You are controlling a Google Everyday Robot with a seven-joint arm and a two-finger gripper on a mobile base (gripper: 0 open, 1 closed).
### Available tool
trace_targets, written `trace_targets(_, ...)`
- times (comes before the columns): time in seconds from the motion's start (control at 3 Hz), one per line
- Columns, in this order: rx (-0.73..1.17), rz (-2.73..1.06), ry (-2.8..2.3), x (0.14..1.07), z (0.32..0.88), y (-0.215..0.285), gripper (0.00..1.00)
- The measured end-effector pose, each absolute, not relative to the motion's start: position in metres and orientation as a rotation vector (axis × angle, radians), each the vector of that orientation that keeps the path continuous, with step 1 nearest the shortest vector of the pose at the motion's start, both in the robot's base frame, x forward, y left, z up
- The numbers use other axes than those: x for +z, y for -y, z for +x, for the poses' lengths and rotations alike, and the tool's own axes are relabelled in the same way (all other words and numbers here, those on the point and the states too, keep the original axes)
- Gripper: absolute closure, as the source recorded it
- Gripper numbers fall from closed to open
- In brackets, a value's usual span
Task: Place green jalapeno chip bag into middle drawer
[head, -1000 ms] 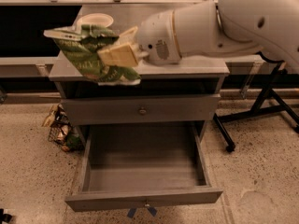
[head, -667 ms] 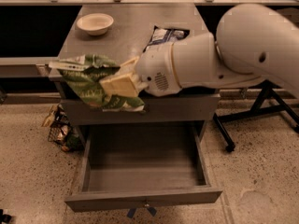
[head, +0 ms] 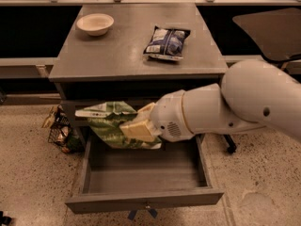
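Next, the gripper releases the green jalapeno chip bag in the back part of the open middle drawer (head: 131, 152).
My gripper (head: 137, 125) is shut on the green jalapeno chip bag (head: 109, 125), a crinkled green leafy bag with pale ends. I hold it still high above the open middle drawer (head: 143, 200), a deep grey box pulled out from the grey cabinet, with a small knob and blue tape at its front's lower edge. The bag hangs in front of the closed drawer front above. My white arm (head: 235, 102) reaches in from the right.
On the cabinet top (head: 131, 55) lie a dark blue-and-white chip bag (head: 166, 42) and a pale bowl (head: 95, 23). A wire basket with items (head: 59, 131) sits on the floor at the cabinet's left. A dark table and stand are at the right.
My gripper has carried the green bag down and forward, from above the cabinet top's left edge to high above the open drawer. The bowl and blue bag now show fully.
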State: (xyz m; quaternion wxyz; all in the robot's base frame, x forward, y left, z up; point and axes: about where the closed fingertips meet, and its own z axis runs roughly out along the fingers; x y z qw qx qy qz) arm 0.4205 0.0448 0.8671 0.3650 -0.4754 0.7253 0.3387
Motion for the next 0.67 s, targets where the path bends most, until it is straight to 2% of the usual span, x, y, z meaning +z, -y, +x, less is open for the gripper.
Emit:
trace_targets(0.33,0.846,-1.193,-1.955,0.8130,0.4210,-0.0312,1.00)
trace_targets(0.67,0.849,-1.188,-1.948,0.8130,0.4204,-0.0325,1.00)
